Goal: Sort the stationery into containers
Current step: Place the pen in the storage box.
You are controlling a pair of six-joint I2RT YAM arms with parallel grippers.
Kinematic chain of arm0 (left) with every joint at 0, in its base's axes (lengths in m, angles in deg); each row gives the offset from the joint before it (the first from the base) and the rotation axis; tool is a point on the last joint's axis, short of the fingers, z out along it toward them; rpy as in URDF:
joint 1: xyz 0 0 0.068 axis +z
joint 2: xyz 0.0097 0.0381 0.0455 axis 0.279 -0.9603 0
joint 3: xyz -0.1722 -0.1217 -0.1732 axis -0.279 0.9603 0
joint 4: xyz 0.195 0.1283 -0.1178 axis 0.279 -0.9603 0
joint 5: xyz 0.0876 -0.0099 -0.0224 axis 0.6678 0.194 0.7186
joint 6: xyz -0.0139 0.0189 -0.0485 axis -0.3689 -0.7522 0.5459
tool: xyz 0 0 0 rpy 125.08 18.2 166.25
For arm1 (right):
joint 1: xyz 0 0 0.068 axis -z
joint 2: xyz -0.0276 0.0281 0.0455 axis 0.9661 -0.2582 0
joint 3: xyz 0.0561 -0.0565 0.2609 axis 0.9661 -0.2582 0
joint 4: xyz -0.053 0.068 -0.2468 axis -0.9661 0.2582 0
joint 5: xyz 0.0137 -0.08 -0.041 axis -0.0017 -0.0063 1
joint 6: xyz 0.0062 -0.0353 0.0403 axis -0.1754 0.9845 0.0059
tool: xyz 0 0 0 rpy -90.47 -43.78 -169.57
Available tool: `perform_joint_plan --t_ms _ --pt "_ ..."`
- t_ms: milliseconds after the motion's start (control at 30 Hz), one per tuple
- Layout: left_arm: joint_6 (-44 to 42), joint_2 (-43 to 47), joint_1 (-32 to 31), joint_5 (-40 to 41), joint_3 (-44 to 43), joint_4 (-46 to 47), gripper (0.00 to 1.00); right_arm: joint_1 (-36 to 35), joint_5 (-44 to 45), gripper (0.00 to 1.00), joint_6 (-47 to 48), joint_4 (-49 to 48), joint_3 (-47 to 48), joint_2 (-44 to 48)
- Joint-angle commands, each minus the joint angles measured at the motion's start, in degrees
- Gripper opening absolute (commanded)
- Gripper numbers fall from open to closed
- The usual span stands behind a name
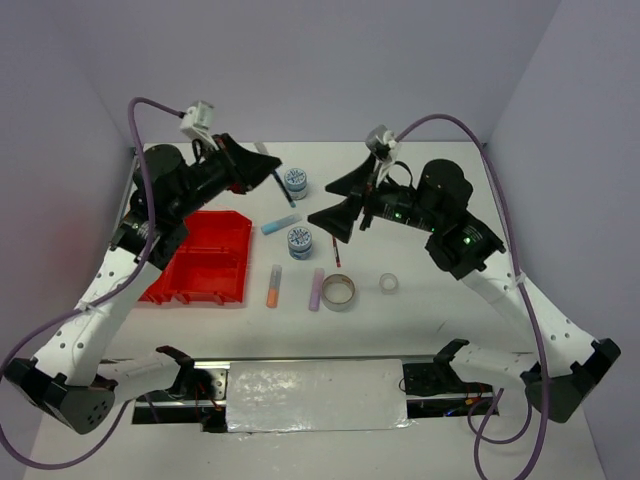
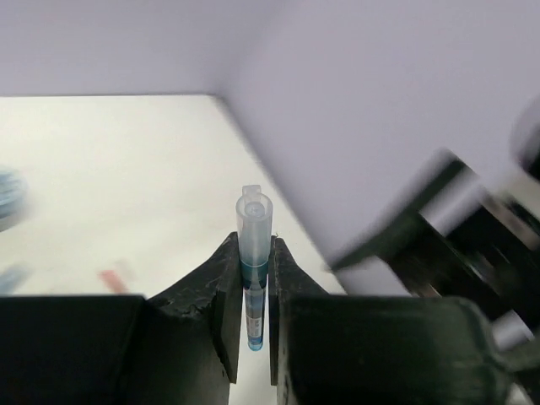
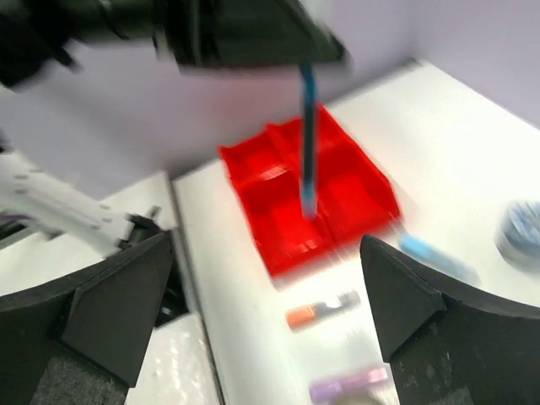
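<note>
Next, my left gripper lets go of the teal pen inside the red tray (image 1: pixel 216 243), in the part closest to the light-blue stick.
My left gripper (image 1: pixel 262 170) hovers above the table's far left and is shut on the teal pen (image 1: pixel 283 190). In the left wrist view the pen (image 2: pixel 253 253) stands pinched between the two fingers (image 2: pixel 218 283). My right gripper (image 1: pixel 338 203) is open and holds nothing. It faces the red tray (image 1: pixel 205 258), and its wrist view shows the tray (image 3: pixel 283 228) and the hanging pen (image 3: pixel 309 143) ahead of the gripper (image 3: pixel 266 291). On the table lie a red pen (image 1: pixel 334 250), a light-blue stick (image 1: pixel 281 224), an orange stick (image 1: pixel 273 286) and a lilac stick (image 1: pixel 317 288).
Two round blue-patterned tubs (image 1: pixel 295 181) (image 1: pixel 299 240) stand mid-table. A grey tape ring (image 1: pixel 338 292) and a clear tape ring (image 1: pixel 389 284) lie toward the front. White walls close the table's back and sides. A shiny plate (image 1: pixel 315 395) lies between the arm bases.
</note>
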Motion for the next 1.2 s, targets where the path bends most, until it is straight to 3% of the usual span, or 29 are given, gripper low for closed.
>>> perform_joint_plan --t_ms 0,67,233,467,800,1067,1167 --pt "1.57 0.04 7.53 17.25 -0.54 -11.29 0.0 3.71 7.11 1.0 1.73 2.36 -6.57 6.42" --pt "3.24 0.13 10.62 20.52 1.93 -11.74 0.0 7.49 7.46 1.0 0.41 1.3 -10.52 10.47" --pt "2.72 -2.15 17.75 34.22 10.37 -7.97 0.0 8.82 6.06 1.0 0.41 3.14 -12.65 15.22" --pt "4.65 -9.97 22.59 39.26 15.82 1.17 0.0 8.82 4.04 1.0 -1.18 3.49 -16.33 19.71" --pt "8.33 -18.93 23.56 38.31 22.94 8.04 0.0 8.82 2.72 1.0 0.49 5.96 -16.52 19.63" --pt "14.14 -18.94 23.38 36.9 31.11 11.55 0.0 8.82 1.49 1.0 2.43 7.45 -14.58 17.43" --pt "13.97 -19.55 23.38 36.11 31.03 11.11 0.08 8.82 0.96 1.0 2.78 7.63 -14.41 16.9"
